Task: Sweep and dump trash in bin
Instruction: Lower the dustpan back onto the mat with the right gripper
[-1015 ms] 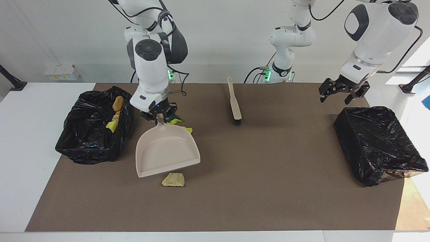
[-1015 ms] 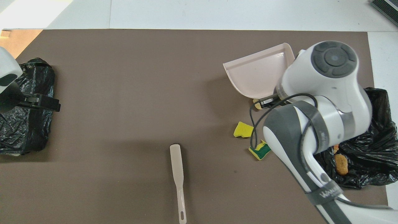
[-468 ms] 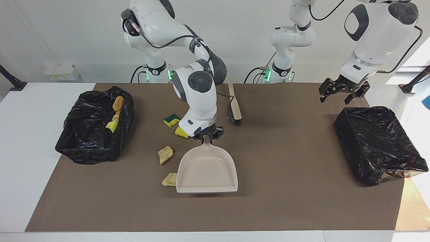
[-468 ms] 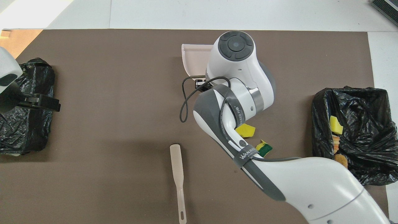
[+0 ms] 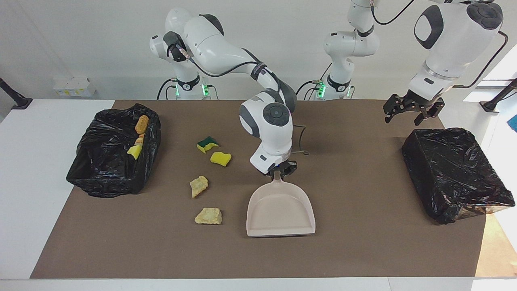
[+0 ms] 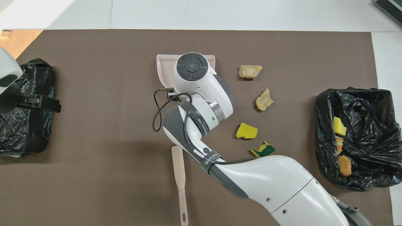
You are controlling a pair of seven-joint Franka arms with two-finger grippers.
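My right gripper is going to release the beige dustpan on the mat [image 6: 173, 89] just past the beige hand brush. The dustpan is low over the table's middle.
My right gripper [image 5: 278, 171] is shut on the handle of the beige dustpan [image 5: 280, 212], which lies empty and low over the middle of the table, its mouth pointing away from the robots. Loose trash lies beside it toward the right arm's end: a green-and-yellow sponge piece [image 5: 207, 144], a yellow sponge piece [image 5: 221, 158] and two pale foam chunks [image 5: 198, 186] [image 5: 208, 216]. The black-lined bin [image 5: 93, 133] at the right arm's end holds an orange-brown lump [image 5: 141, 124] and yellow scraps. My left gripper [image 5: 402, 120] hangs open and waits above the table near a second bin.
The second black-lined bin [image 5: 456, 173] stands at the left arm's end. The beige hand brush [image 6: 179, 179] lies on the mat nearer to the robots than the dustpan, partly under the right arm; the facing view hides it.
My right arm has carried the dustpan from beside the bin to the middle of the table, uncovering the loose scraps. The left arm has not moved.
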